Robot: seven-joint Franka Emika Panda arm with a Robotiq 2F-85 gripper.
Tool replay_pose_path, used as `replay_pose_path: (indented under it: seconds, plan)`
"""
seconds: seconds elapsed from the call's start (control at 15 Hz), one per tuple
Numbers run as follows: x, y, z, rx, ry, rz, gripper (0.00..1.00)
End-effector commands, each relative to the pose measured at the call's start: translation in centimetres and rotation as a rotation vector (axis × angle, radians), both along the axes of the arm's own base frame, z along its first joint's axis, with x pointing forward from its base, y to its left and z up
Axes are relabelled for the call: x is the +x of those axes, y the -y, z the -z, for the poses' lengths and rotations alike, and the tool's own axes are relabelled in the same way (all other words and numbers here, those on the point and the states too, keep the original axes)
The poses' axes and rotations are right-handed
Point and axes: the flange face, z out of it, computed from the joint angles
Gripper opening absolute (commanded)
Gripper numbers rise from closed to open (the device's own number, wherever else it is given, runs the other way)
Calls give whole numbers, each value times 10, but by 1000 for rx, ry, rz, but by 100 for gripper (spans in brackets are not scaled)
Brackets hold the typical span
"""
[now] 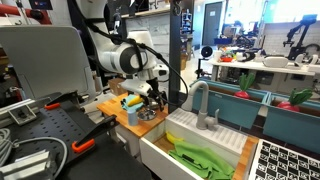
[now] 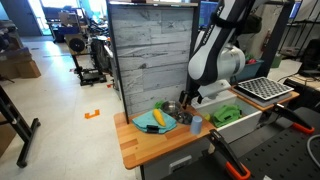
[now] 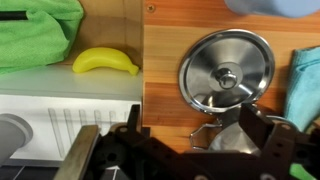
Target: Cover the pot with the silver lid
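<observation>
The right finger of my gripper is over the pot and the left one is well to the pot's left, both short of the silver lid's knob, so I will move toward the blue cup and close on the knob (image 3: 226, 77).
In the wrist view the silver lid (image 3: 226, 68), round and shiny with a small knob, lies flat on the wooden counter (image 3: 165, 100). Just below it the silvery pot (image 3: 228, 141) shows only in part, with its handle (image 3: 202, 133) pointing left. My gripper (image 3: 195, 118) is open. Its left finger is well to the left of the pot, and the right finger is over the pot. The lid lies just beyond the fingertips and is not held. In both exterior views the gripper (image 1: 150, 96) (image 2: 187, 101) hangs low over the counter, and the pot and lid are visible beside it.
A yellow toy banana (image 3: 105, 62) lies inside the sink beside a green cloth (image 3: 35, 30). A teal cloth (image 3: 305, 85) lies right of the lid. A white sink (image 1: 200, 140) with a faucet (image 1: 203, 100) adjoins the counter. A blue cup (image 2: 196, 122) stands nearby.
</observation>
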Motion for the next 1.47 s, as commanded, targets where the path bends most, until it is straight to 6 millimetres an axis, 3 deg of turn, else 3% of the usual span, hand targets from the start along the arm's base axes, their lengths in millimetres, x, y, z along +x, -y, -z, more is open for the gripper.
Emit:
replay_pose_path:
  seconds: [0.0, 0.6, 0.73, 1.13, 1.2, 1.27, 1.33, 1.4]
  plan:
    - [-8, -18, -3, -18, -32, -58, 100]
    - [-19, -47, 21, -85, -121, -171, 100]
    - [-19, -50, 24, -95, -132, -186, 72]
    - [-13, -47, 24, -87, -117, -189, 27]
    - [-11, -46, 23, -87, -114, -186, 31]
    - [-8, -43, 21, -82, -112, -181, 62]
    - [-7, -41, 21, -81, -109, -178, 56]
    - [-4, -39, 20, -77, -105, -173, 57]
